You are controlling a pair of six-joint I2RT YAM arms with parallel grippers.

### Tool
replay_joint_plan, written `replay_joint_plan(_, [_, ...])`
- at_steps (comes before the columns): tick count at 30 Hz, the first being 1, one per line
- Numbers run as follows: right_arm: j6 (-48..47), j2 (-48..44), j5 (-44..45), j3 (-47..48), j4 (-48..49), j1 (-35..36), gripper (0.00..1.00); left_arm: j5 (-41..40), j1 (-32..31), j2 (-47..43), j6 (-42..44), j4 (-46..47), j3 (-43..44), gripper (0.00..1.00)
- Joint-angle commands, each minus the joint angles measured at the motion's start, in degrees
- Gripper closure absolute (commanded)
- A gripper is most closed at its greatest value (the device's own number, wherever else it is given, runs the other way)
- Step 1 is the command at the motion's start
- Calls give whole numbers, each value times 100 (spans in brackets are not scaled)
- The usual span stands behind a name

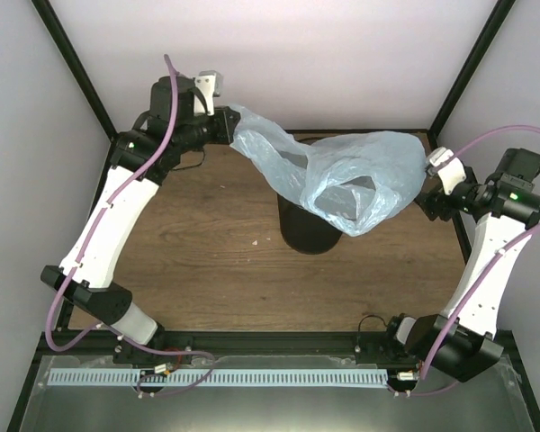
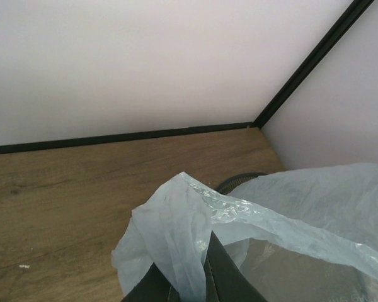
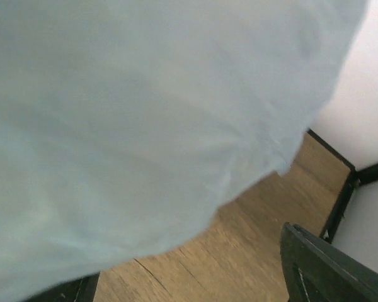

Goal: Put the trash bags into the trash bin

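The trash bag's loose end bulges past the bin, so my open right gripper will move in and grab the bag (image 1: 340, 186) above the bin before it tucks the bag in.
The light-blue translucent trash bag (image 1: 342, 175) hangs spread in the air between my two grippers, over the black wire-mesh trash bin (image 1: 306, 232), which stands at mid-table with its top hidden under the plastic. My left gripper (image 1: 227, 126) is shut on a bunched edge of the bag (image 2: 176, 233), pinched between its dark fingers (image 2: 230, 280); the bin's rim (image 2: 239, 181) peeks out behind it. My right gripper (image 1: 428, 186) is at the bag's right end. In its wrist view the jaws stand wide apart, with the blurred bag (image 3: 145, 113) filling the space above the gap (image 3: 189, 267).
The wooden table (image 1: 207, 243) is enclosed by white walls with black frame posts (image 1: 463, 67) at the back corners. A black strip (image 2: 113, 137) runs along the foot of the back wall. A metal tray (image 1: 252, 400) lies in front of the arm bases.
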Motion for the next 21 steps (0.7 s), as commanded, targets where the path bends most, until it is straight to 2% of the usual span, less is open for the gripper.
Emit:
replay_joint_plan(1, [-669,-39,-717,314,-326,248,21,69,26,85,6,-146,356,96])
replay_joint_plan(7, [-76,98,-479,651,-164,1240,24,642,23,113,30,-8,352,96])
replay_joint_plan(10, [459,89,-184,744,144,1901,28,929,-30,52,-52,274,301,96])
replay_joint_plan(15, [1435,164,-190,790,542,2571,35,1439,-141,-99,-198,574,309,96])
replay_joint_plan(21, [2535,451,-119,703,954,3400,46,1405,-158,-371,-150,552,317,96])
